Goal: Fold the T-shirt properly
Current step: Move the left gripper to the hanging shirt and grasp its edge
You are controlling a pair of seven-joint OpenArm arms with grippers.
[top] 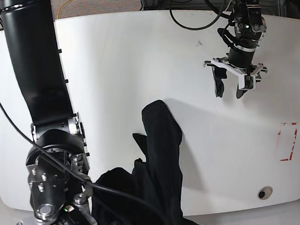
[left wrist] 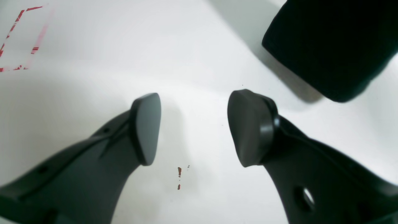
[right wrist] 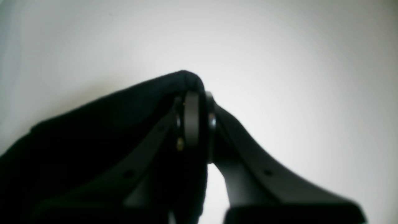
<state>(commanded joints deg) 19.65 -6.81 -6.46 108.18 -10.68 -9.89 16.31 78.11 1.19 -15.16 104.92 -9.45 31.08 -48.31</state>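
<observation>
I move my left gripper to the black T-shirt's long fold next and close it on the fold's rounded end (top: 172, 117) (left wrist: 300, 71), which points back toward my base.
The black T-shirt (top: 161, 158) hangs from my right gripper above the white table (top: 136, 57)'s front edge, with one long fold reaching toward the middle. No print shows. My right gripper (right wrist: 199, 124) is shut on a lifted fold of the T-shirt (right wrist: 108, 124), cloth draped over its left finger. In the base view that gripper is out of frame, below the bottom edge (top: 39, 74). My left gripper (top: 229, 93) hovers open over bare table at the far right, nothing between its pads (left wrist: 146, 127). A rounded end of the T-shirt (left wrist: 335, 46) lies beyond it, apart.
A red tape rectangle (top: 288, 141) marks the table's right side, also the red tape (left wrist: 21, 37) in the left wrist view. A small dark round fitting (top: 262, 192) sits near the front right corner. Cables (top: 195, 16) trail along the back edge.
</observation>
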